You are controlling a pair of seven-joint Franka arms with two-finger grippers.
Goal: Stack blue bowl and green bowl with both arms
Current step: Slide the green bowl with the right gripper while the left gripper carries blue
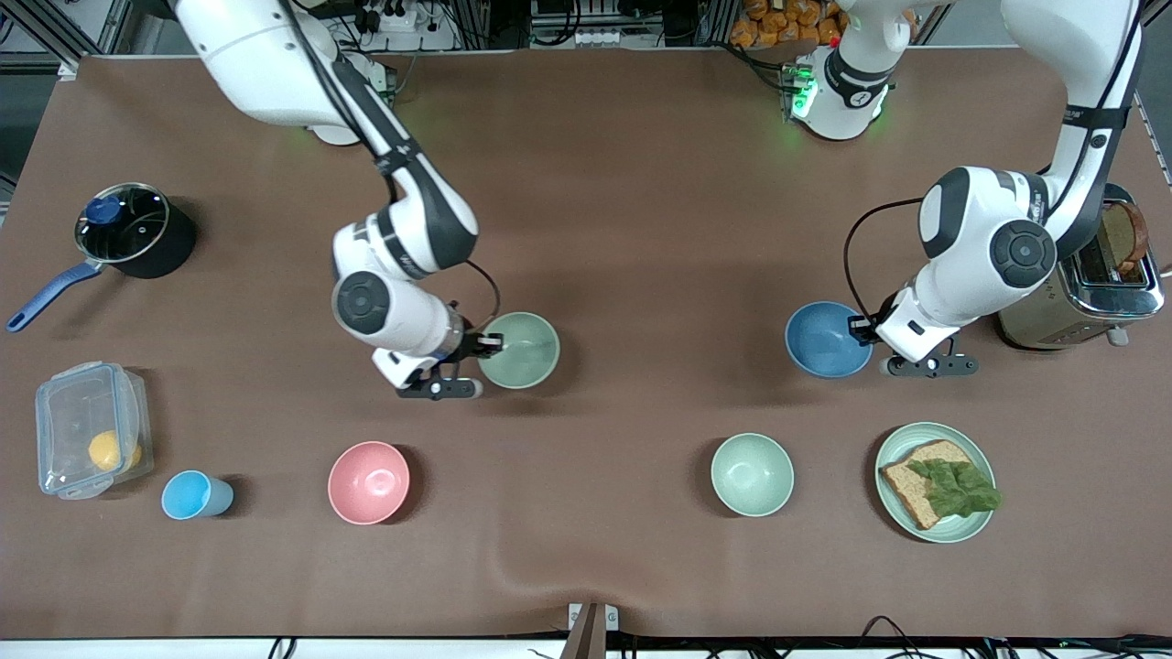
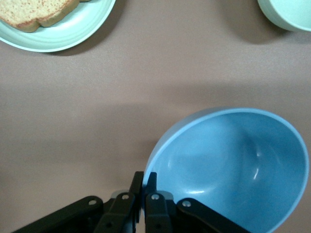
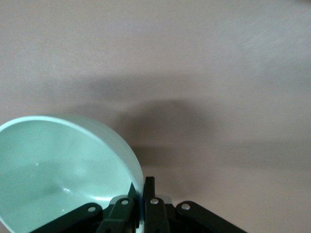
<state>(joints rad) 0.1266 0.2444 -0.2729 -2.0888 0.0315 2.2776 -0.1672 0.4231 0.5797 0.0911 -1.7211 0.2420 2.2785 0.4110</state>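
Note:
The robot's right gripper will set the green bowl down on the bare table a little closer to the blue bowl point(image 1: 569, 355).
The blue bowl point(image 1: 827, 340) is at the left arm's end of the table, close to the toaster. My left gripper point(image 1: 862, 328) is shut on its rim, one finger inside and one outside; the left wrist view shows the bowl point(image 2: 233, 165) tilted in that gripper point(image 2: 145, 180). The green bowl point(image 1: 520, 350) is near the table's middle, toward the right arm's end. My right gripper point(image 1: 485, 346) is shut on its rim, and the right wrist view shows the bowl point(image 3: 58, 170) gripped by that gripper point(image 3: 142, 187).
A paler mint bowl point(image 1: 752, 474) and a plate with bread and lettuce point(image 1: 893, 453) lie nearer the camera. A pink bowl point(image 1: 368, 482), a light-blue cup point(image 1: 194, 495), a lidded box point(image 1: 89, 441) and a pot point(image 1: 133, 232) are toward the right arm's end. A toaster point(image 1: 1090, 284) stands beside the left arm.

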